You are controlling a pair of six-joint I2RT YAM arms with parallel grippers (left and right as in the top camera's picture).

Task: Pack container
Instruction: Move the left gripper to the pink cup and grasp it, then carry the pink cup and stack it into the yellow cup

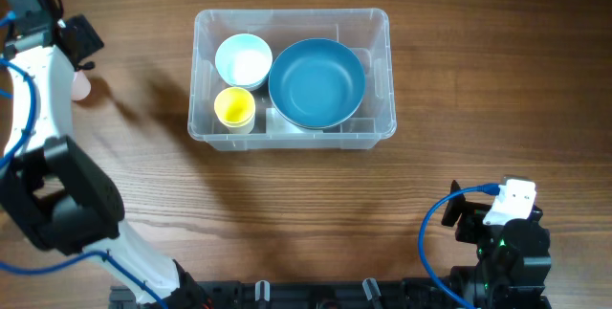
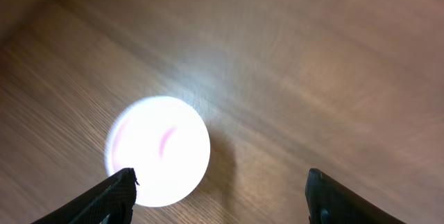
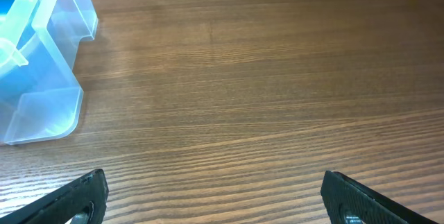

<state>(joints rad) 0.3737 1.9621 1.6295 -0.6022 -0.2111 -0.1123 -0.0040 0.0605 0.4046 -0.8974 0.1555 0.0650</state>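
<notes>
The robot's left gripper should next move to the small pale pink cup's rim (image 1: 90,83) (image 2: 207,152) on the side that faces the clear container and close there.
The clear rectangular container (image 1: 292,132) stands at the table's back middle. It holds a large blue bowl (image 1: 316,83), a white bowl (image 1: 243,60) and a small yellow cup (image 1: 234,107). Its corner shows in the right wrist view (image 3: 41,106). A small pale pink cup (image 1: 82,85) stands on the table at the far left, glaring white in the left wrist view (image 2: 157,150). My left gripper (image 2: 220,193) is open above it, the cup just ahead of the left finger. My right gripper (image 3: 215,196) is open and empty over bare table at the front right.
The left arm (image 1: 43,137) stretches along the table's left side. The right arm's base (image 1: 502,232) sits at the front right. Wooden table (image 1: 287,213) lies between the container and the front edge.
</notes>
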